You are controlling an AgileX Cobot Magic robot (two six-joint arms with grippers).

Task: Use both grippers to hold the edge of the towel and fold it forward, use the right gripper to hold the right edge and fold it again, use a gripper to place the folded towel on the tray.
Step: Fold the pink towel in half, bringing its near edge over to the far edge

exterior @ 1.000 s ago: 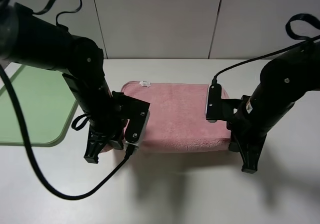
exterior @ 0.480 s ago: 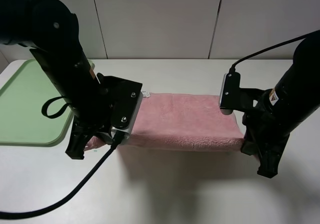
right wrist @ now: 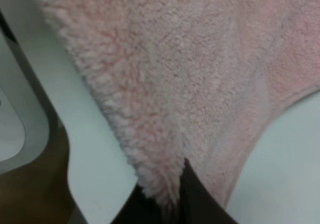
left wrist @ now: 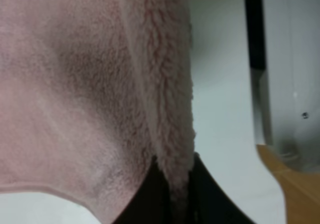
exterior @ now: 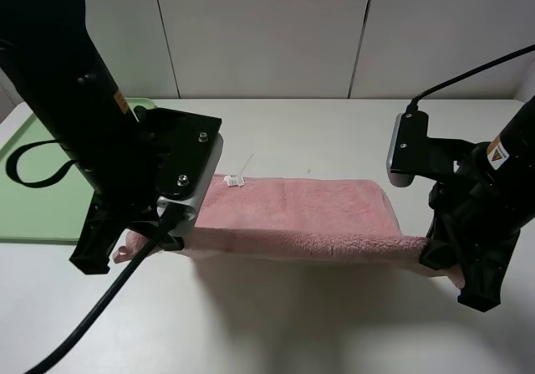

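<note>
Next, my left gripper releases the towel's near corner on its far corner [exterior: 197, 176] next to the white tag.
The pink towel [exterior: 309, 215] lies stretched left to right across the middle of the table, its white tag [exterior: 235, 179] at the far left corner. My left gripper [exterior: 109, 253] is shut on the towel's near left corner. My right gripper [exterior: 464, 280] is shut on the near right corner. The near edge of the towel [exterior: 318, 244] runs taut between them, lifted off the table. In the left wrist view fluffy cloth [left wrist: 85, 93] runs down into the black fingers [left wrist: 205, 204]. In the right wrist view the towel [right wrist: 190, 73] is pinched the same way between fingers [right wrist: 197, 204]. The green tray [exterior: 38, 194] lies at the left.
Bare white table spreads in front of the towel and behind it up to the grey wall panels. The left arm's black cable [exterior: 92, 315] hangs over the near left of the table. Its bulky wrist block [exterior: 188, 169] stands over the towel's left end.
Both grippers have risen and come toward the near side, each still holding its corner. The towel's far edge has slid nearer, so the cloth now shows as a narrower band.
</note>
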